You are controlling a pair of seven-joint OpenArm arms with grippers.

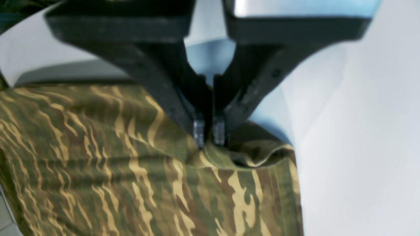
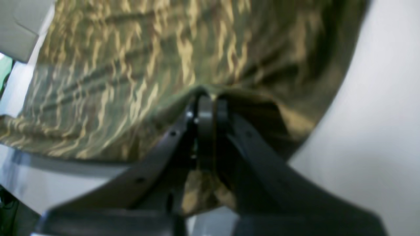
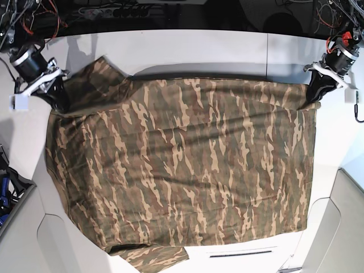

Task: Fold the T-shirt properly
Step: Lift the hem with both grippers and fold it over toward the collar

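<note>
My right gripper should release the fold on the flat body of the T-shirt, just inside the T-shirt's side edge [image 3: 81,192] by the grey panel.
The camouflage T-shirt [image 3: 182,165] lies spread over the white table [image 3: 227,54], with its far edge lifted between both arms. My left gripper [image 1: 209,137] is shut on a bunched corner of the T-shirt [image 1: 137,170]; in the base view it [image 3: 314,96] is at the far right corner. My right gripper [image 2: 208,98] is shut on a fold of the T-shirt [image 2: 131,72]; in the base view it [image 3: 60,102] is at the far left, next to a sleeve [image 3: 96,77]. Another sleeve [image 3: 153,256] lies on the table at the near left.
Dark cables and equipment [image 3: 114,11] lie behind the table's far edge. Grey panels [image 3: 347,227] flank the near right, and another grey panel [image 3: 17,227] the near left. Bare white table [image 1: 361,131] lies right of the shirt in the left wrist view.
</note>
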